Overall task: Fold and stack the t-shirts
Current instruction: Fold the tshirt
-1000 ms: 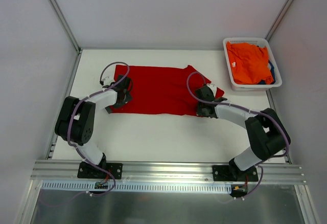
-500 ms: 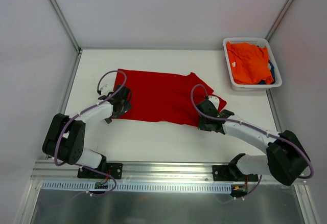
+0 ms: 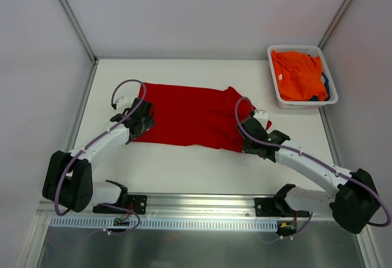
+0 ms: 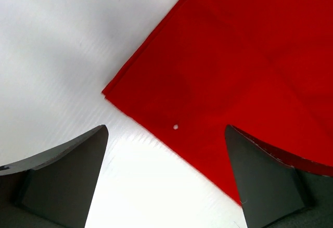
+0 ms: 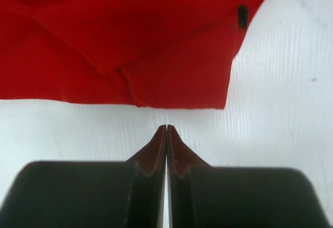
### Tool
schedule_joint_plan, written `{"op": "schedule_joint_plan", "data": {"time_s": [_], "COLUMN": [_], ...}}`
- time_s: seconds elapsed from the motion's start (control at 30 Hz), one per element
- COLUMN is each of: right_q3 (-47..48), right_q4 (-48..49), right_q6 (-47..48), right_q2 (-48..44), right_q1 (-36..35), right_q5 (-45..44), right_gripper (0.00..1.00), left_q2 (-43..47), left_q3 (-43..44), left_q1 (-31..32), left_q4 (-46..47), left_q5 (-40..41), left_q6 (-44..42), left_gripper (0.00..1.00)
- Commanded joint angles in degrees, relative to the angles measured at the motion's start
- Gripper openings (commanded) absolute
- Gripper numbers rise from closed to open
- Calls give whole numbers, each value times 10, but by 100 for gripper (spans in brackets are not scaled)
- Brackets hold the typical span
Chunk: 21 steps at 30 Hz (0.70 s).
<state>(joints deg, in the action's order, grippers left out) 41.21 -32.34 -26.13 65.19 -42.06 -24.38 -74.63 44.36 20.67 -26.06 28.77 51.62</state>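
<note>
Next, my left gripper closes on the far corner of the red t-shirt (image 3: 142, 85), at the end of the t-shirt away from the white basket.
The red t-shirt (image 3: 196, 115) lies flat and folded across the middle of the table. My left gripper (image 3: 141, 121) sits at its left near corner. In the left wrist view the gripper (image 4: 166, 130) is open, its fingers wide apart on either side of the shirt's corner (image 4: 218, 82), holding nothing. My right gripper (image 3: 249, 141) is at the shirt's right near edge. In the right wrist view the gripper (image 5: 166, 129) is shut and empty, its tips over bare table just short of the red hem (image 5: 171, 82). An orange t-shirt (image 3: 299, 74) lies in the basket, with a dark blue one (image 3: 325, 90) glimpsed beneath it.
The white plastic basket (image 3: 303, 49) stands at the far right corner of the table. Metal frame posts and white walls enclose the table on the left, right and back. White tabletop (image 3: 184, 170) stretches between the shirt and the arm bases.
The red shirt's near edge slid toward the front, then stayed put. Both arms have risen, their elbows swinging outward; the grippers stay at the shirt's near corners.
</note>
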Motion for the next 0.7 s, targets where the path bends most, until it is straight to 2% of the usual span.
{"op": "schedule_joint_plan", "data": {"time_s": [0.0,0.17,0.27,0.43,0.67], "right_q3": [68,149,181,196,208], "right_q4": [-10,-11,-7,22,29], "right_q6": [62,118,143,171,198], "right_q2": [-4,4,13,24,23], "right_q1": [-3,0,14,80,148], "right_q5": [-44,-85,-79,3,46], "right_gripper": [0,6,9,12,13], "left_q2": [-9,-70,-107,-170,-268], "left_q3": [78,149,185,237,304], "left_q1": [4,1,-20,-50,-98], "left_q4": [3,60,107,144,187], "left_q5": [44,43,2,-39,-87], "left_q6": [-40,-125,-161,-201,-226], "left_gripper": [96,95,95,96,95]}}
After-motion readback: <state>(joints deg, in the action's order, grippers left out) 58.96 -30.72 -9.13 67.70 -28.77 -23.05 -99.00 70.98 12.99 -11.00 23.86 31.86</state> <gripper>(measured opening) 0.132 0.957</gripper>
